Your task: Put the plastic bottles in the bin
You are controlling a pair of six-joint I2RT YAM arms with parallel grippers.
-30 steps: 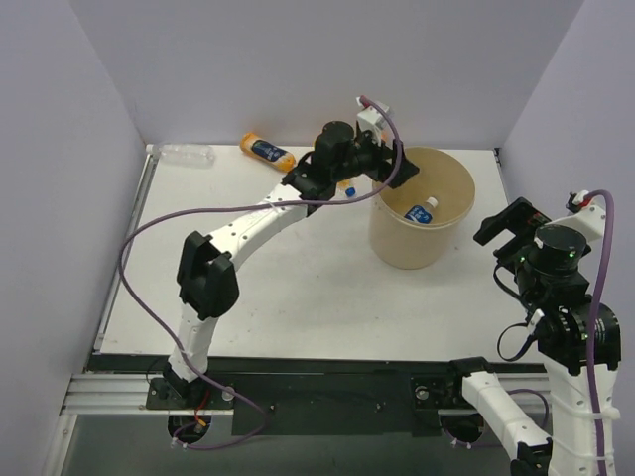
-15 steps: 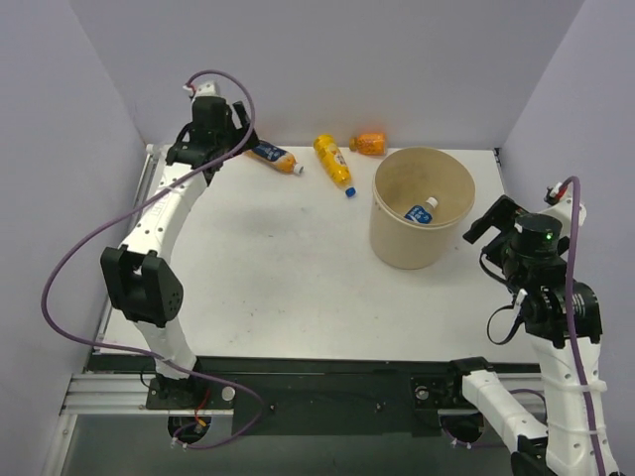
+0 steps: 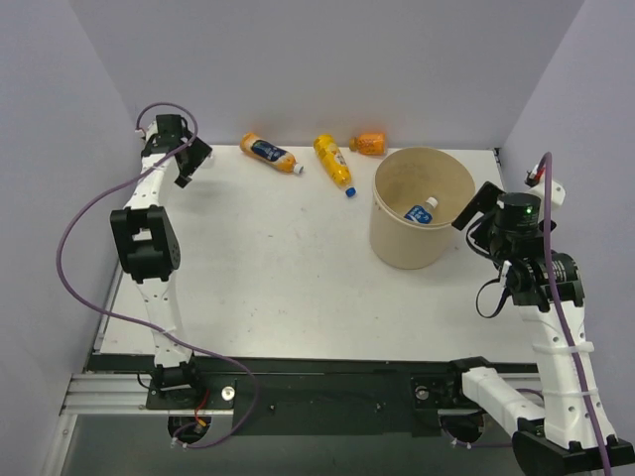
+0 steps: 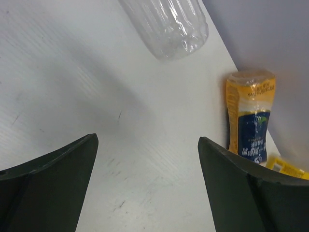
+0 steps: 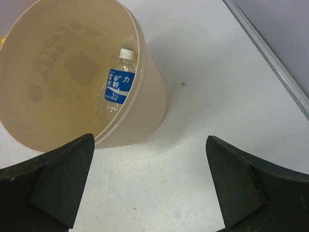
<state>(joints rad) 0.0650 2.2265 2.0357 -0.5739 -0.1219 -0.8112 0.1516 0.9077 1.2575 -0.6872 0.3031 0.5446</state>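
The left gripper should next move to the clear ribbed bottle's bottom end (image 3: 209,158) (image 4: 175,37), on the side toward the orange-yellow bottle, and close there.
The tan bin (image 3: 397,248) stands at the right; a clear bottle with a blue label (image 3: 421,210) lies inside it, also in the right wrist view (image 5: 118,84). An orange-yellow bottle with a dark label (image 3: 270,153), a yellow bottle with a blue cap (image 3: 333,162) and a short squat orange bottle (image 3: 369,143) lie along the back wall. My left gripper (image 3: 190,164) is open and empty at the back left corner. In its wrist view (image 4: 147,183) a clear ribbed bottle (image 4: 169,24) lies just ahead and the orange-yellow bottle (image 4: 251,121) to the right. My right gripper (image 3: 476,206) is open and empty beside the bin's right wall (image 5: 149,116).
The pale grey back wall runs just behind the bottles, and side walls close in left and right. The table's metal right edge (image 5: 270,53) lies close to the right gripper. The left arm's purple cable (image 3: 79,228) loops out over the table's left edge.
My left arm has swung from the bin's rim across to the back left corner, uncovering the yellow and squat orange bottles. My right gripper has shifted slightly toward the bin.
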